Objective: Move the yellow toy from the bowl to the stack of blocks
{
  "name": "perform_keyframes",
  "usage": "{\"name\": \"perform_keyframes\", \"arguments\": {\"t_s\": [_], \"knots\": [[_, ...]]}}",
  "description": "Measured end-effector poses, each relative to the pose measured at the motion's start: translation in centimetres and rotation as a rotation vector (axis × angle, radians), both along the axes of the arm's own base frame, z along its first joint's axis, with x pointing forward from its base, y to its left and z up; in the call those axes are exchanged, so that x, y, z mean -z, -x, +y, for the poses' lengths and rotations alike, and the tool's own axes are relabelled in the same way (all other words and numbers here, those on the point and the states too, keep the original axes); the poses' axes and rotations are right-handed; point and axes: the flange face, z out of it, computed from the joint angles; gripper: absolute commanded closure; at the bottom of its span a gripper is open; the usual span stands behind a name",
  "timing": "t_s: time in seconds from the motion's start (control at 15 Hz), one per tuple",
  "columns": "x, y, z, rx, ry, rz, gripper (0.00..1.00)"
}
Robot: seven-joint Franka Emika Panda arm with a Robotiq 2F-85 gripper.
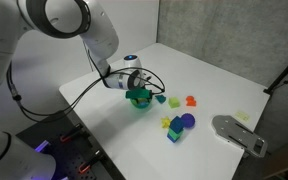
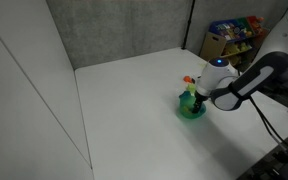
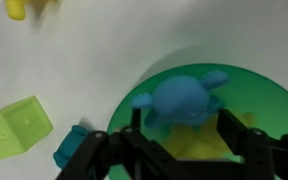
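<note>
Next, I shift my open gripper, since the blue toy is at its fingertips over the yellow toy, and grip the yellow toy's body (image 3: 198,143); the blue toy will end up on the table beside the bowl.
The green bowl (image 1: 140,100) stands mid-table and also shows in the other exterior view (image 2: 192,110). In the wrist view the bowl (image 3: 259,90) holds a blue toy (image 3: 189,95), with the yellow toy (image 3: 196,148) lying under and in front of it. My gripper (image 3: 182,122) is open and low over the bowl, one finger on either side of the two toys. It shows in both exterior views (image 1: 134,86) (image 2: 206,88). The stack of blocks (image 1: 178,126), with a blue cube, and with a purple ball and a yellow toy beside it, stands apart from the bowl, nearer the table's front.
Loose toys lie beside the bowl: a teal one (image 1: 161,99) (image 3: 69,148), a lime cube (image 1: 174,102) (image 3: 14,128) and an orange one (image 1: 191,101) (image 2: 188,80). A grey device (image 1: 236,132) sits at the table's edge. A shelf with coloured items (image 2: 234,38) stands behind.
</note>
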Motion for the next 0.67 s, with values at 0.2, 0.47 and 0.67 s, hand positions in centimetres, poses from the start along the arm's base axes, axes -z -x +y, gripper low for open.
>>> {"name": "perform_keyframes", "arguments": {"t_s": [0.2, 0.47, 0.67], "knots": [[-0.1, -0.1, -0.2, 0.001, 0.003, -0.002, 0.74], [-0.5, -0.3, -0.6, 0.006, 0.011, -0.01, 0.98], [-1.2, -0.5, -0.3, 0.006, 0.011, -0.017, 0.98]]}}
